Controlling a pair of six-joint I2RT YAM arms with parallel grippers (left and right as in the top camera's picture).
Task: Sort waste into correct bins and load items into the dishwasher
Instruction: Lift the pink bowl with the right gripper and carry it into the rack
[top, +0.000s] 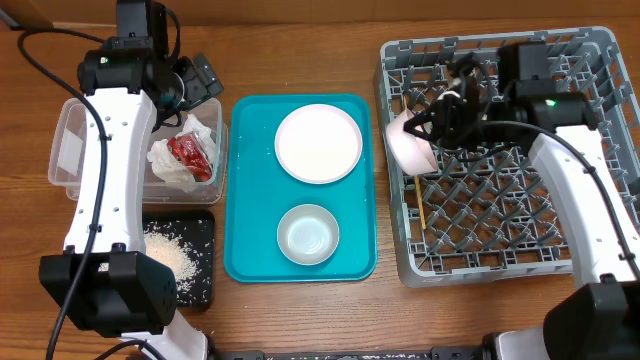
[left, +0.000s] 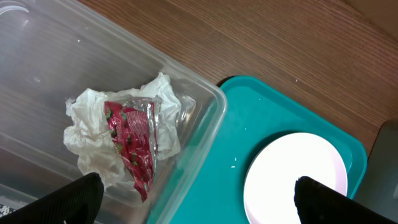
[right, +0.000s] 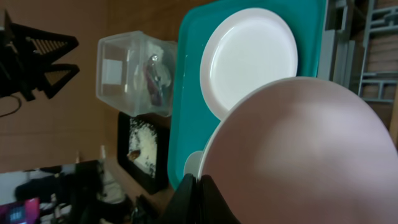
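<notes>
The robot's right gripper will set the white-pink bowl down on the grey dish rack's wires (top: 455, 165) beside the chopstick.
My right gripper (top: 432, 124) is shut on the rim of the white-pink bowl (top: 408, 147), holding it tilted over the left edge of the grey dish rack (top: 590, 60). In the right wrist view the bowl (right: 305, 149) fills the lower right of the frame, with the jaws (right: 202, 199) pinching its rim. The white plate (top: 318, 143) and a white bowl (top: 308, 234) sit on the teal tray (top: 250, 200). A chopstick (top: 422, 205) lies in the rack. My left gripper (left: 199, 205) is open and empty above the clear tub (top: 70, 140), which holds the napkin (left: 93, 118) and the red wrapper (left: 132, 144).
The black tray (top: 200, 285) with crumbs (top: 170, 252) lies in front of the clear tub. The teal tray sits between the tub and the rack. The left arm's links reach over the tub and black tray.
</notes>
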